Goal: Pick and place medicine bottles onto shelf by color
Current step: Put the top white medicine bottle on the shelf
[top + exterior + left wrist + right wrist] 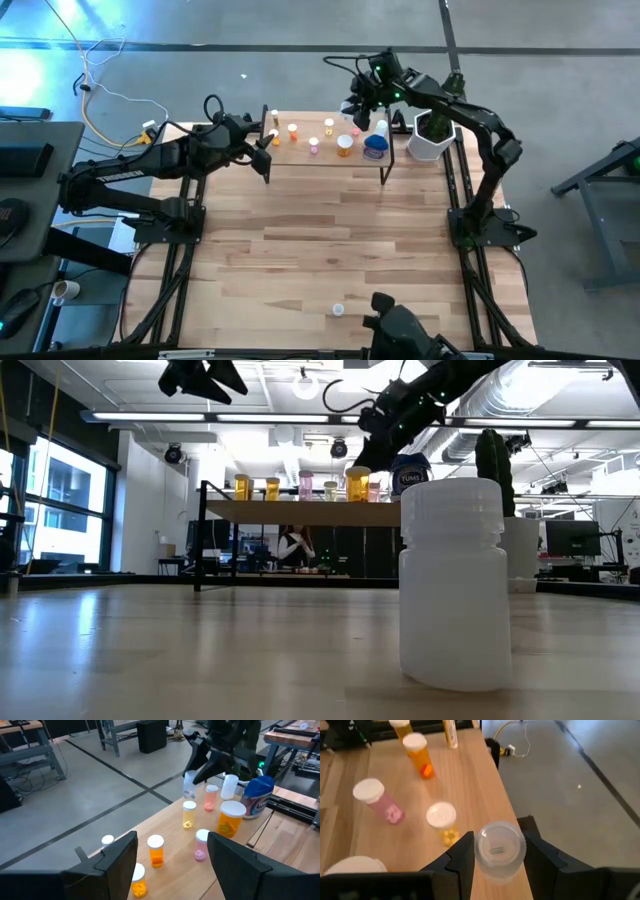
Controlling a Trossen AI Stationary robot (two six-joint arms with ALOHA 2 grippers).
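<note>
The clear bottle, now held at the shelf's far edge, will be released by my right gripper on the shelf [361, 119], and it will sit behind the pink bottle that is nearest the blue jar.
The low wood shelf [330, 160] stands at the table's far side and carries several small bottles: orange [156, 851], pink [201, 845], yellowish [189, 814], a wider orange one [231, 820] and the blue jar [259, 795]. A white bottle [338, 310] stands alone on the table near its near edge and looms large in the low view [452, 580]. My left gripper [268, 140] hovers open and empty over the shelf's left end [172, 840]. My right gripper [360, 108] is shut on a clear bottle [499, 850] at the shelf's far edge. My right gripper pinches the clear bottle between its two fingers, one on each side just below the cap [499, 840]. The fingers come from above, slanting down. The bottle hangs upright below them [189, 787] over the shelf's far edge. Whether its base touches the shelf I cannot tell.
A white pot with a green cactus [430, 135] stands right of the shelf, close to my right arm. The wide stretch of slatted tabletop [330, 240] lies between the shelf and the near edge. Beyond the shelf's far edge the floor drops away.
</note>
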